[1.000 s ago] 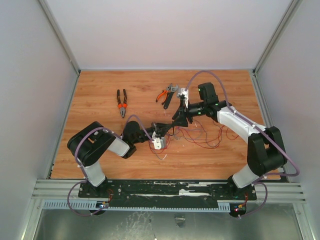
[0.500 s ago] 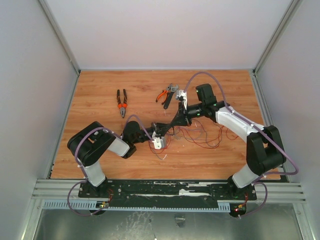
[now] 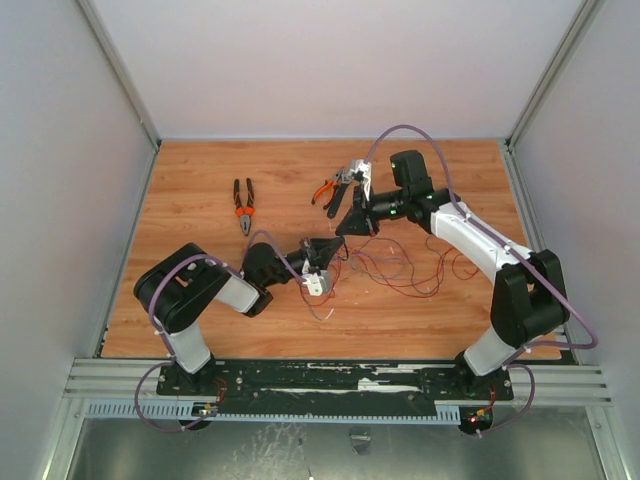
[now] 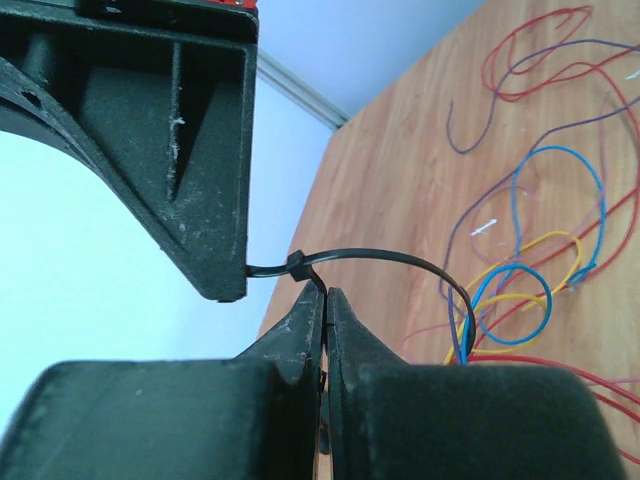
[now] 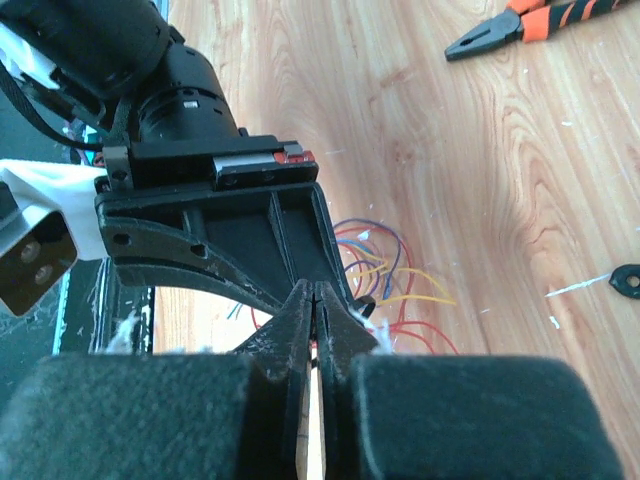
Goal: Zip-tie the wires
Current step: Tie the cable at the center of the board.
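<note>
The zip tie's loop is wide while my left gripper pinches its side, so my left gripper needs to open and take hold at the zip tie's head [image 4: 298, 265].
The black zip tie [image 4: 400, 262] arches in a loop round a bunch of the wires [image 4: 520, 300], thin red, blue, yellow and purple strands lying loose on the wood. My left gripper [image 4: 325, 298] is shut on the strap just below the tie's head. My right gripper [image 5: 317, 292] is shut on the tie's tail, and one of its fingers [image 4: 190, 150] shows at the upper left of the left wrist view. From above, the left gripper [image 3: 338, 247] and right gripper [image 3: 345, 229] meet tip to tip at the left edge of the wires [image 3: 405, 268].
Orange-handled pliers [image 3: 243, 205] lie at the far left of the wooden table [image 3: 200, 290]. A second orange-handled tool [image 3: 325, 190] lies by the right wrist. White walls enclose the table on three sides. A black-handled wrench [image 5: 625, 278] lies on the wood.
The right gripper has shut on the tie's tail and drawn back toward the far side of the table. The left gripper has held its grip, turning slightly.
</note>
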`<state>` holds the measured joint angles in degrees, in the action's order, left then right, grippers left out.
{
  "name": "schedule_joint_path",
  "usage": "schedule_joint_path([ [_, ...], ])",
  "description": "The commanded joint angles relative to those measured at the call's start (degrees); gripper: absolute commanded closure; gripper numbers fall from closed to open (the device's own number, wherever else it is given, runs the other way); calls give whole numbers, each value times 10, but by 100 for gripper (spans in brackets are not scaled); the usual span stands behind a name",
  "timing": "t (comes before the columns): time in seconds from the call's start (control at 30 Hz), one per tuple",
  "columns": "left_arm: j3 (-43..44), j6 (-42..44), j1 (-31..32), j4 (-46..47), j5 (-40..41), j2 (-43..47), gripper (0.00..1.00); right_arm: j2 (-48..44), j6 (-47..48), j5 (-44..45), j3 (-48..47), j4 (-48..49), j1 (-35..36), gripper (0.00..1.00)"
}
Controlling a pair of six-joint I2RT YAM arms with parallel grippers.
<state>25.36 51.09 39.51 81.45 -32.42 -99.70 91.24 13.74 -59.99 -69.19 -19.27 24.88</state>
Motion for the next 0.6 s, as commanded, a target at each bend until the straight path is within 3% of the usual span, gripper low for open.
schedule_joint_path([
  [0.0,-10,2,11,-19,-21,-5,100,-1,-39,0,-68,58,3,100],
  [0.57,-13,0,19,-15,-20,-27,100,-20,-109,-1,-98,138,3,100],
])
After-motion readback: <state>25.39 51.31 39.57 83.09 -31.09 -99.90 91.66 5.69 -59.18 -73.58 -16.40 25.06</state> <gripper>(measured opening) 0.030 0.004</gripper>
